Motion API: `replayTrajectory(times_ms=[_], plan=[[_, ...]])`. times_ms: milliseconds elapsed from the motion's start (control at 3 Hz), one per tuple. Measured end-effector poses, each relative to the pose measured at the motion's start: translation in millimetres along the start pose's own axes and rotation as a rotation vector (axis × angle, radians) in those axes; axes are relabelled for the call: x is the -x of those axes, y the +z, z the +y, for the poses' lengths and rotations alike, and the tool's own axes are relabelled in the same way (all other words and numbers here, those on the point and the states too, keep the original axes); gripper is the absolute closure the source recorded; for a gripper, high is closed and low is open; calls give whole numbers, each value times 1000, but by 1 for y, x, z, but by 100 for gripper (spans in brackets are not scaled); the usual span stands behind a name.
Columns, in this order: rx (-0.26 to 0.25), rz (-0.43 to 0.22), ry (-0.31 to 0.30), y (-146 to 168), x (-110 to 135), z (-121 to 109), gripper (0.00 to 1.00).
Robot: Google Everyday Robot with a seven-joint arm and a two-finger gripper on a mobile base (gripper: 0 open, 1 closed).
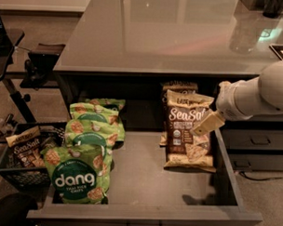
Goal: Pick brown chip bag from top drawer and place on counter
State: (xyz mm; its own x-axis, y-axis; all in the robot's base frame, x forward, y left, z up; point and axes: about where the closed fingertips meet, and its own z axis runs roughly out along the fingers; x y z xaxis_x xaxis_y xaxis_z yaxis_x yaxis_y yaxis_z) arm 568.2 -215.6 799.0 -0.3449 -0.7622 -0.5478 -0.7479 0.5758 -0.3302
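I will close my gripper on the upper half [201, 119] of the front brown chip bag, taking it at the edge of the bag that faces the narrow dark drawers.
The brown chip bag [187, 131] with white "Sea Salt" lettering lies flat in the right part of the open top drawer [144, 173]. A second brown bag [178, 86] lies behind it, partly under the counter [163, 32]. My gripper [207, 122] comes in from the right on a white arm and hangs just above the front bag's right side, over its upper half. One tan finger [206, 123] shows, pointing down and left.
Several green "dang" bags [86, 152] are stacked in the drawer's left part. A black crate [18, 168] on the floor at left holds another Sea Salt bag [24, 145]. Narrower dark drawers [257, 142] sit at right. Clear containers [249, 32] stand on the counter's far right.
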Motion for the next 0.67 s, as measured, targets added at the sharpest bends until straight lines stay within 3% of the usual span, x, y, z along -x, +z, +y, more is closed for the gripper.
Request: replayTrajectory(times_ms=[667], plan=[[106,25,14,58,-13,14,0]])
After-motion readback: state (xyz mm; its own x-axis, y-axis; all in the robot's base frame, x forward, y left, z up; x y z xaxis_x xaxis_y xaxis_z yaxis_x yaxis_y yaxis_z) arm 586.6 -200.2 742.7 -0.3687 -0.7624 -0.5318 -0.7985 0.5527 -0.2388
